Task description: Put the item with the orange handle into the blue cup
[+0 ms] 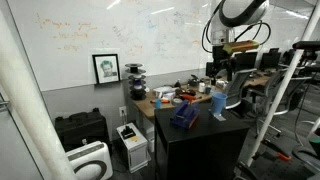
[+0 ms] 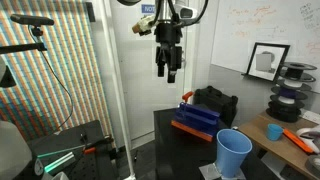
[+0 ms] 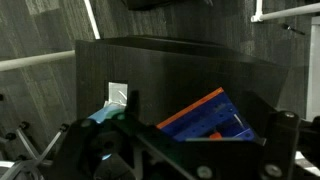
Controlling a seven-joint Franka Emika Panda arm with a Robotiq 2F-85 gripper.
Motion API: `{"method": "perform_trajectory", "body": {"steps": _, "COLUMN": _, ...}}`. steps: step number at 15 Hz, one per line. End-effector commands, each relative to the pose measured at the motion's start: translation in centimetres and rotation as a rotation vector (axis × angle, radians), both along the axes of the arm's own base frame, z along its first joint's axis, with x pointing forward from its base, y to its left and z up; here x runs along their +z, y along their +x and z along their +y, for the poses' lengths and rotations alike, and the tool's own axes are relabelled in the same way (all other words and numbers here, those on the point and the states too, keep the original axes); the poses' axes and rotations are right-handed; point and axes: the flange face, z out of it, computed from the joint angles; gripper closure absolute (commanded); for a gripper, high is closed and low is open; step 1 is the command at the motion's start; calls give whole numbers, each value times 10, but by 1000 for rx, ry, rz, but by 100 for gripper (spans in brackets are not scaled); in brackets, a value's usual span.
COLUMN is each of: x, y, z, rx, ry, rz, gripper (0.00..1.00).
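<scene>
The robot's gripper should next move to the item in the low dark-blue box and close on the item's orange handle (image 1: 190, 105) (image 3: 215, 135).
The tall light-blue cup (image 2: 234, 153) stands on the black table (image 2: 180, 150) near its front corner, and it shows in both exterior views (image 1: 218, 103). In the wrist view the cup (image 3: 104, 115) is partly hidden behind my left finger. My gripper (image 2: 168, 74) hangs open and empty high above the table, over the near side of a low dark-blue box with an orange edge (image 2: 197, 120). In the wrist view the gripper (image 3: 196, 100) frames this box (image 3: 205, 118). A small orange piece (image 3: 215, 133) lies inside the box; I cannot tell what it is.
A wooden desk (image 2: 262, 132) behind the black table carries clutter, including an orange object (image 2: 298, 138) and filament spools (image 2: 290, 90). A white scrap (image 3: 118, 93) lies on the table by the cup. A whiteboard wall, a framed picture (image 1: 106, 68) and a black case and a white appliance on the floor (image 1: 132, 143) stand nearby.
</scene>
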Motion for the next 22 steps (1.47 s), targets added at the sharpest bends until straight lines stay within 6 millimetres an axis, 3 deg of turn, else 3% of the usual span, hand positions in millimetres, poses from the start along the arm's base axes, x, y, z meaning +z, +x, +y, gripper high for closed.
{"method": "perform_trajectory", "body": {"steps": 1, "x": 1, "y": 1, "z": 0, "rx": 0, "ry": 0, "rz": -2, "gripper": 0}}
{"method": "perform_trajectory", "body": {"steps": 10, "x": 6, "y": 3, "z": 1, "rx": 0, "ry": 2, "rz": -14, "gripper": 0}}
{"method": "perform_trajectory", "body": {"steps": 12, "x": 1, "y": 21, "z": -2, "rx": 72, "ry": 30, "rz": -2, "gripper": 0}}
{"method": "perform_trajectory", "body": {"steps": 18, "x": -43, "y": 64, "z": -6, "rx": 254, "ry": 51, "rz": -36, "gripper": 0}}
{"method": "perform_trajectory", "body": {"steps": 22, "x": -79, "y": 92, "z": 4, "rx": 302, "ry": 44, "rz": -125, "gripper": 0}}
